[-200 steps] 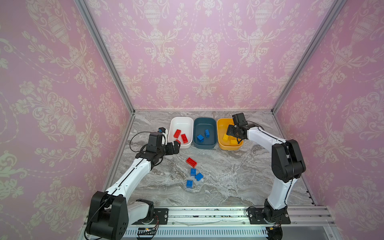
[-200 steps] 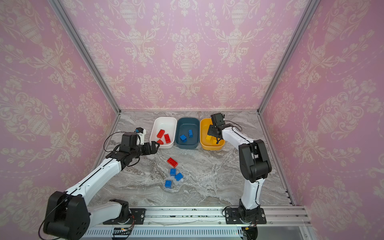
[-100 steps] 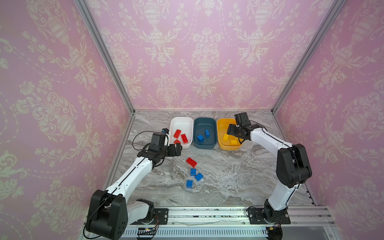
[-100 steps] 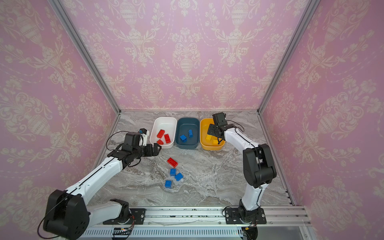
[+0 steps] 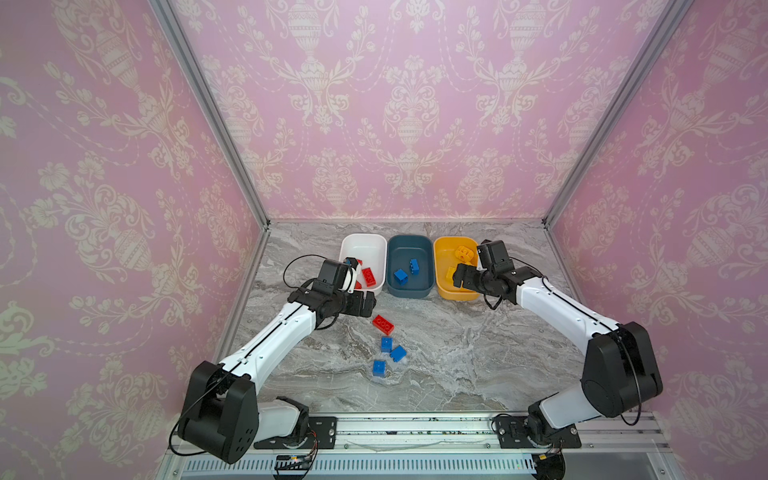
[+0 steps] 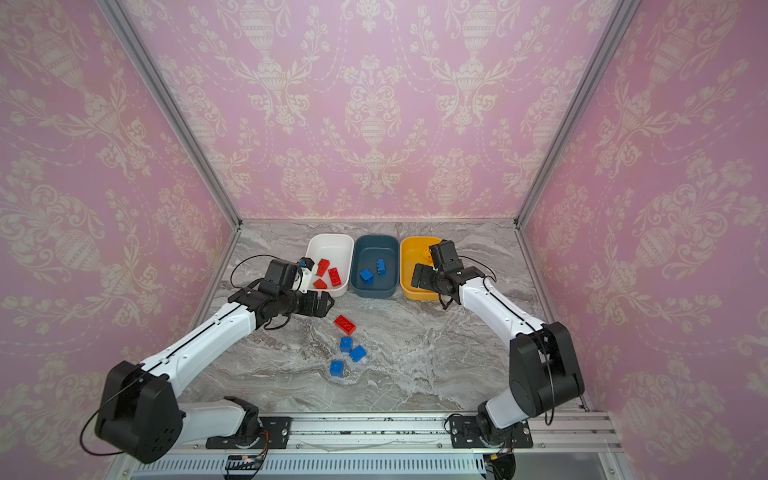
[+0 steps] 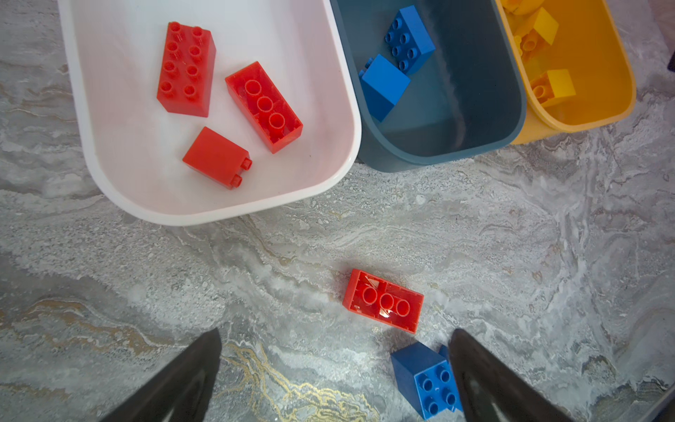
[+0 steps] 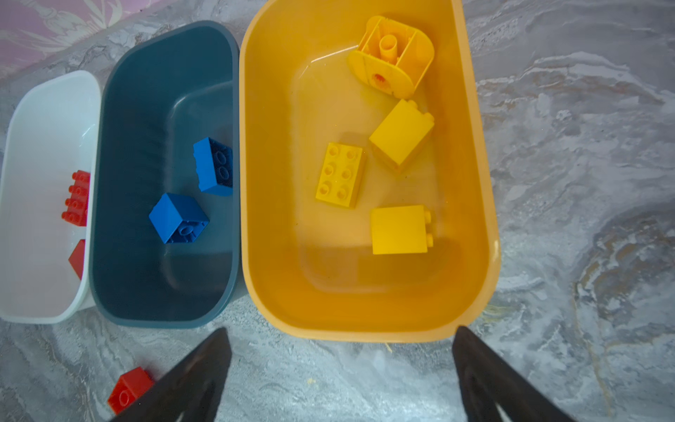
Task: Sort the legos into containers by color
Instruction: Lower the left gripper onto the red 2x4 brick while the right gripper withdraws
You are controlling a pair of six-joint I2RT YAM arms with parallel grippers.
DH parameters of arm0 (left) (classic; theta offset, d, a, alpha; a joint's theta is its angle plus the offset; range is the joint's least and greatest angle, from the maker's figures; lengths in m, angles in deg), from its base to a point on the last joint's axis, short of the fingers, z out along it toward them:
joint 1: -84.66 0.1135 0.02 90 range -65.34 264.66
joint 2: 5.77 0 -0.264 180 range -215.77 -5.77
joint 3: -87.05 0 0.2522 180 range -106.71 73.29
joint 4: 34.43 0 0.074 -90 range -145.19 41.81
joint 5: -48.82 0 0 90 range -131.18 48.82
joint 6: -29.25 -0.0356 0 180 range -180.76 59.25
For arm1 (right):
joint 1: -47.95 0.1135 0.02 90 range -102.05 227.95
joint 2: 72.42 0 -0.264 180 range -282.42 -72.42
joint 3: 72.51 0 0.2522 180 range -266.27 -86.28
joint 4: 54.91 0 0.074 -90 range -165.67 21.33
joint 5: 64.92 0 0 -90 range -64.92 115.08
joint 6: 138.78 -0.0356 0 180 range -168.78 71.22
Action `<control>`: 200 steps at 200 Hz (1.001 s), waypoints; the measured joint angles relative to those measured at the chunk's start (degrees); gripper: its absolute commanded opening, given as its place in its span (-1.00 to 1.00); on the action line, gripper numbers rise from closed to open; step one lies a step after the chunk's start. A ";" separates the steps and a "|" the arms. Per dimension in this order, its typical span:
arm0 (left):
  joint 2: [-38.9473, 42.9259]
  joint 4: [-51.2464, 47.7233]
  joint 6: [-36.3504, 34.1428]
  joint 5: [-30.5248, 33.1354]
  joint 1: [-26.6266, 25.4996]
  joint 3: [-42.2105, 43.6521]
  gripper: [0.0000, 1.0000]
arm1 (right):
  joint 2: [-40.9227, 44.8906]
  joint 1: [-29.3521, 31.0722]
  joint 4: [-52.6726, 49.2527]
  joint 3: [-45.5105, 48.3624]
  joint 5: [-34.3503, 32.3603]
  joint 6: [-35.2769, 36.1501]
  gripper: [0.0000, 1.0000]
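Note:
The left gripper I use will close on the short ends of the red lego (image 5: 383, 324) (image 7: 384, 301) that lies on the marble between the white container and the blue legos.
Three containers stand in a row at the back: white (image 5: 361, 243), dark teal (image 5: 409, 247) and yellow-orange (image 5: 446, 249). Three red legos (image 7: 186, 69) lie in the white one, two blue legos (image 8: 179, 218) in the teal one, several yellow legos (image 8: 341, 175) in the yellow one. On the marble lie a red lego (image 5: 383, 324) and three blue legos (image 5: 386, 344). My left gripper (image 5: 368, 305) hovers open just short of the red lego (image 7: 383, 301). My right gripper (image 5: 459, 276) is open and empty over the yellow container's near rim (image 8: 365, 334).
The marble tabletop is bounded by pink patterned walls at the back and both sides and by a metal rail (image 5: 415, 432) in front. One blue lego (image 7: 425, 380) lies partly hidden behind a left fingertip (image 7: 471, 365) in the left wrist view.
My right gripper opened wider and drew back from inside the yellow container to its near rim. My left gripper moved away from the white container toward the red lego on the table.

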 measured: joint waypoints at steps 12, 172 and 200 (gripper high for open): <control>-0.68 -0.94 -0.68 0.00 -0.48 -0.57 0.97 | 1.18 0.04 -0.20 1.29 1.20 0.00 0.94; -18.14 -14.10 -7.56 6.32 -13.44 -12.79 0.93 | 15.06 2.19 -1.62 15.91 12.20 -2.89 1.00; -21.81 -14.34 -8.31 8.09 -14.99 -15.13 0.91 | 15.47 2.19 -1.64 15.91 12.31 -2.91 1.00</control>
